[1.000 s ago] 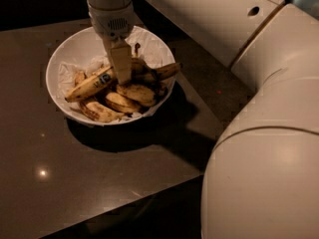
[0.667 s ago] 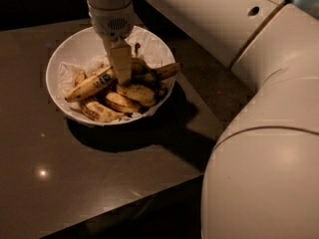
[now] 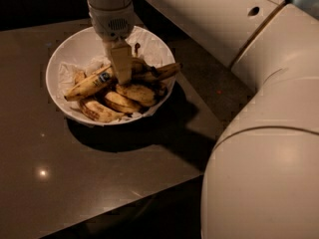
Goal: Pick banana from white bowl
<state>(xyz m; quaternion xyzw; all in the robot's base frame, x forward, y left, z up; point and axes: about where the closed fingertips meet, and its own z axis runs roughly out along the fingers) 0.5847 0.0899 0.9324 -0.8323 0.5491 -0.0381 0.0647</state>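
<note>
My fingers are among browner bananas at the banana's upper end, so next I open, rise and grab it closer to its blue sticker (image 3: pixel 104 77).
The white bowl (image 3: pixel 79 46) stands on the dark table, lined with crumpled white paper (image 3: pixel 67 73). The banana (image 3: pixel 89 84), long and yellow with brown speckles and a small blue sticker, lies at the bowl's left side, tilted up to the right. My gripper (image 3: pixel 122 77) reaches straight down into the bowl's middle. Its tip is at the banana's right end, among the fruit. The banana's right tip is hidden behind the gripper.
Several shorter, browner bananas (image 3: pixel 134 92) lie in the bowl in front of and to the right of the gripper. The dark brown table (image 3: pixel 75 158) ends at a front edge lower right. My arm's large white body (image 3: pixel 264 143) fills the right side.
</note>
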